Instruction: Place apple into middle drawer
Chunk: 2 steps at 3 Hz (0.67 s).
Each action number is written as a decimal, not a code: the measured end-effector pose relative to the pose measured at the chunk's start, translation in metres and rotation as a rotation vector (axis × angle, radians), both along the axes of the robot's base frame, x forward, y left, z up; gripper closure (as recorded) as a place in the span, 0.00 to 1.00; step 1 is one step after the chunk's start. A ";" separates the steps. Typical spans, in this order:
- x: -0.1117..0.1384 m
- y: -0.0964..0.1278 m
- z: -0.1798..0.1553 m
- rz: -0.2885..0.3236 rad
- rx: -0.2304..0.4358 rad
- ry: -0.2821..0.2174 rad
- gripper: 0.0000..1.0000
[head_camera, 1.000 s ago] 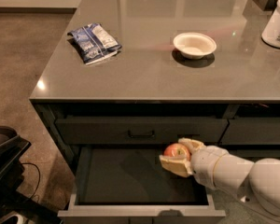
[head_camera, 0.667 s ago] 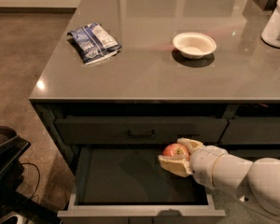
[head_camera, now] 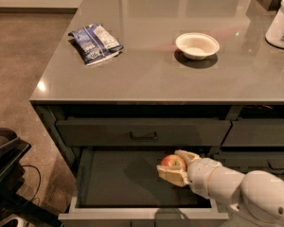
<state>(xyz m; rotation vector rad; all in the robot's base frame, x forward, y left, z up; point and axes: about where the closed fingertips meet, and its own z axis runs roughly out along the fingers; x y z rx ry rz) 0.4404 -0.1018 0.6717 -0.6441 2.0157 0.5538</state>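
Next, my gripper lets go of the apple on the dark bottom of the open drawer [head_camera: 148, 187], centred just behind its grey front edge.
The red apple [head_camera: 172, 161] with yellowish patches sits between the two cream fingers [head_camera: 170, 175] of my gripper [head_camera: 176, 165], which is shut on it. The gripper reaches in from the lower right and holds the apple above the open middle drawer [head_camera: 132, 214], over the right part of its dark floor. The apple does not touch the floor. The drawer is pulled out below the counter, its grey front edge nearest the camera.
Above the open drawer is a closed drawer front with a black bar handle [head_camera: 143, 136]. On the grey countertop [head_camera: 146, 74] lie a blue snack bag [head_camera: 94, 42], a white bowl [head_camera: 197, 45] and a white container [head_camera: 281, 20] at the right edge. Dark equipment [head_camera: 4, 174] stands at lower left.
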 end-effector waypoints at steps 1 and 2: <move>0.005 0.011 -0.056 0.026 0.101 0.046 1.00; 0.010 0.027 -0.110 0.052 0.175 0.102 1.00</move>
